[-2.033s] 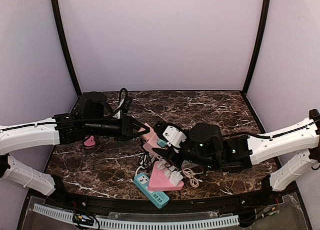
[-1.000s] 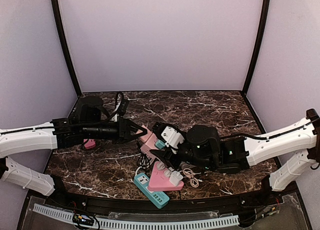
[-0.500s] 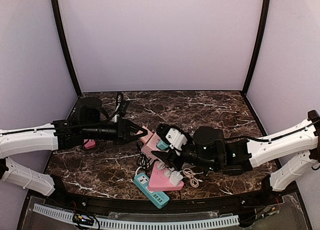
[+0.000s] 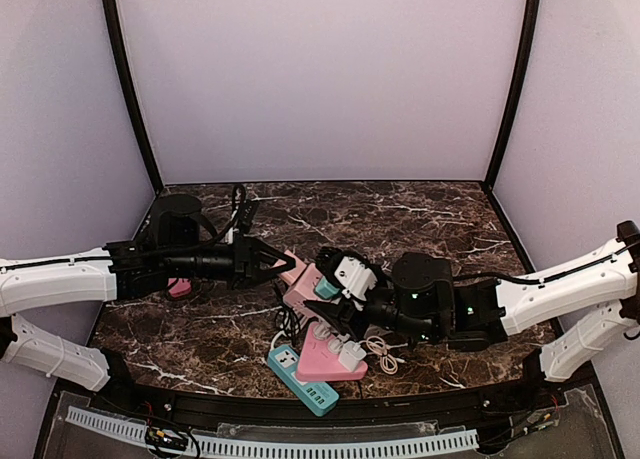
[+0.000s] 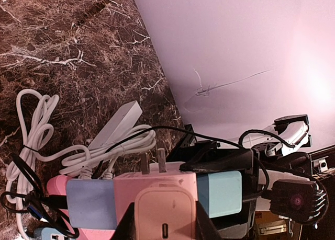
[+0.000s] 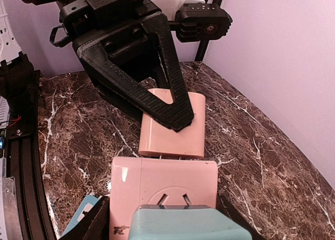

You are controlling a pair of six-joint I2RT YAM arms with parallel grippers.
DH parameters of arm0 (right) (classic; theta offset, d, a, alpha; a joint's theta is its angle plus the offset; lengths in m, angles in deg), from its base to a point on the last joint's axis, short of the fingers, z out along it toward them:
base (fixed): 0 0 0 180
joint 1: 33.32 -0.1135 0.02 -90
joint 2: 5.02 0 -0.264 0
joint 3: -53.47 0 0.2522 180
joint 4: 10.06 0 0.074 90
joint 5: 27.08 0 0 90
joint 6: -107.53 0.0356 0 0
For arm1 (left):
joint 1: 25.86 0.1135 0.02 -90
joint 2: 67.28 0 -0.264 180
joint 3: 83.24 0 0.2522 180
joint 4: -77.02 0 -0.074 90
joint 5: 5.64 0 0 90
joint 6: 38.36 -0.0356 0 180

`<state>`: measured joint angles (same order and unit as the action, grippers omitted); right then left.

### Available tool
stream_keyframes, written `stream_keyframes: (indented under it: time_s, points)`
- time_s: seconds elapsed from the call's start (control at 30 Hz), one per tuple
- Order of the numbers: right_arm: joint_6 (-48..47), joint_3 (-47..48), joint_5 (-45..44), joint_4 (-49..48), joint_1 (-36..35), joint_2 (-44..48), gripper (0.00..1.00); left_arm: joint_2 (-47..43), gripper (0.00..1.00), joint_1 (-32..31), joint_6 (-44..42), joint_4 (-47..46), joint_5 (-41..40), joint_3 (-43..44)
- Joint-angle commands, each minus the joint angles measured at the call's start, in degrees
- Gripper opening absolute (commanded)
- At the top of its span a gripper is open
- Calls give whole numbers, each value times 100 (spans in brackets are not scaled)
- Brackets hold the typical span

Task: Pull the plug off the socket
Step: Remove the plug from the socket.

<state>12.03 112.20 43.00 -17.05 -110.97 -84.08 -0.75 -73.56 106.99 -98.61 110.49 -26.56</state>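
My left gripper needs to let go of the pink plug on the marble table (image 4: 187,268), just behind the small pink object.
The pink plug (image 4: 293,269), a rounded charger block, sits between my left gripper's (image 4: 272,262) shut fingers; in the left wrist view it (image 5: 165,211) fills the bottom centre. It faces the pink socket cube (image 6: 165,185), and a thin gap with metal prongs shows between them. My right gripper (image 4: 322,287) is shut on the socket cube's sides, its dark fingers (image 6: 99,219) showing at either edge. A teal plug (image 6: 188,224) is stuck into the cube's near face. The ribbed left finger (image 6: 136,78) lies across the pink plug (image 6: 172,125).
Below the grippers lie a pink triangular power strip (image 4: 330,357), a teal power strip (image 4: 302,379) and coiled white cables (image 4: 380,351). A small pink object (image 4: 180,282) lies under the left arm. Black cable trails by the socket. Purple walls close in the marble table (image 4: 420,219).
The right arm has shifted slightly rightward with the socket cube while the left gripper has stayed almost still with the plug. Both grips stay unchanged.
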Motion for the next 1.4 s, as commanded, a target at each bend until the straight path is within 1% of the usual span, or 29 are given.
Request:
stream_keyframes:
  time_s: [0.0,0.27,0.53,0.67,0.83,1.13,1.2,1.37]
  points:
    - [219,162,-324,-492,-49,89,0,-67,1,119,-108,-257,8,-77]
    - [604,424,-1048,-224,-53,-121,0,-92,1,120,-89,-292,-50,-106]
    - [809,471,-1200,-90,-52,-180,0,-137,1,121,-77,-301,-90,-108]
    - [587,359,-880,-301,-52,-126,0,-163,1,133,-132,-184,-77,-52]
    - [71,149,-76,-598,-108,23,0,-234,1,183,-236,32,-56,-2]
    - [-193,175,220,-381,-189,34,0,-244,1,251,-287,69,32,-2]
    - [-131,175,96,-369,-203,12,0,-214,1,260,-300,62,40,24]
    - [138,257,-635,-290,-207,-38,0,-201,1,269,-298,39,-34,17]
